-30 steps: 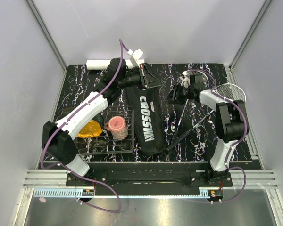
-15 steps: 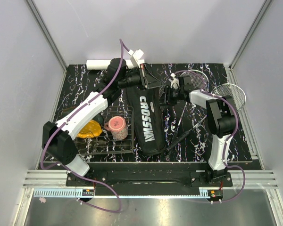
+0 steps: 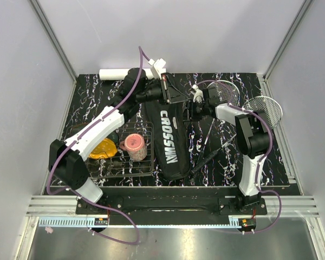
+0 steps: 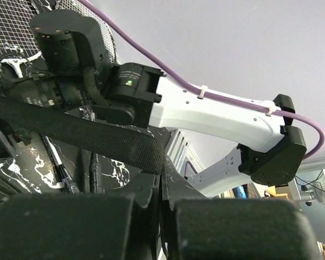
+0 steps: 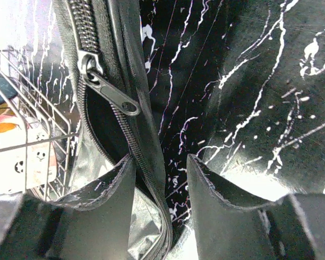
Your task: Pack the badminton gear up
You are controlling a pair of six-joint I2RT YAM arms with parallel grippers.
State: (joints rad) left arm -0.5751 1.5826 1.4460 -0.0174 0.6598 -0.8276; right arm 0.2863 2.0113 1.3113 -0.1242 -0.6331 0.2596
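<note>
The bag's strap is held by my left gripper outside the narrow opening, so that gripper should take the zipper edge (image 5: 93, 134) opposite my right gripper to spread the bag open.
The long black "CROSSWAY" bag (image 3: 168, 138) lies in the middle of the mat with its mouth at the far end. My left gripper (image 3: 176, 96) is shut on the bag's black webbing strap (image 4: 97, 135) and holds it up. My right gripper (image 5: 160, 162) stands open astride the bag's zipper edge (image 5: 143, 124), one finger inside the opening and one outside; the zipper pull (image 5: 105, 89) hangs just beyond. Two rackets (image 3: 227, 91) (image 3: 262, 107) lie to the right, shafts pointing toward the bag. A white tube (image 3: 115, 73) lies at the far left edge.
A wire basket (image 3: 146, 162) left of the bag holds a pink cup (image 3: 134, 146) and a yellow-black object (image 3: 103, 147). In the right wrist view the basket (image 5: 38, 135) sits close to the bag's left side. White walls enclose the mat on three sides.
My right gripper has moved left from beside the racket heads to the bag's mouth. The left gripper has kept its hold on the strap in place.
</note>
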